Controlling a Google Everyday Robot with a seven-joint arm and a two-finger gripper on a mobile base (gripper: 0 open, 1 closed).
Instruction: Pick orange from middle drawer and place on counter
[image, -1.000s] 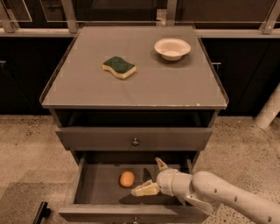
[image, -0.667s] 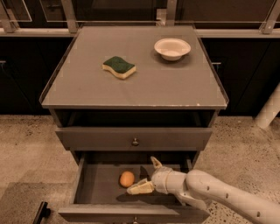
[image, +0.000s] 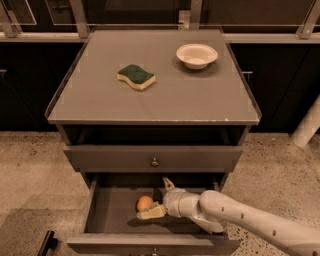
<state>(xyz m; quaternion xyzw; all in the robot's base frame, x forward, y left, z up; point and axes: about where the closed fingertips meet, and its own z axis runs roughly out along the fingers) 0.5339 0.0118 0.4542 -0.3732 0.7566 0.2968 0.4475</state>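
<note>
My gripper needs to close around the middle of the orange (image: 145, 203) in the open drawer, putting its fingers on the orange's near and far sides.
The orange (image: 144, 202) lies on the floor of the open middle drawer (image: 107, 212), near its centre. My gripper (image: 156, 199) is inside the drawer, right next to the orange, its fingers open on either side of the fruit's right part. One finger (image: 168, 184) points up and back, the other (image: 150, 213) lies low by the orange. The white arm comes in from the lower right. The grey counter (image: 165, 95) is the cabinet top above.
A green-and-yellow sponge (image: 136, 76) and a white bowl (image: 196, 55) sit on the counter. A shut drawer with a knob (image: 154, 162) is just above the open one. Speckled floor lies on both sides. A white post (image: 307, 125) stands at right.
My gripper has moved left inside the drawer, closing in on the orange. The orange has not moved.
</note>
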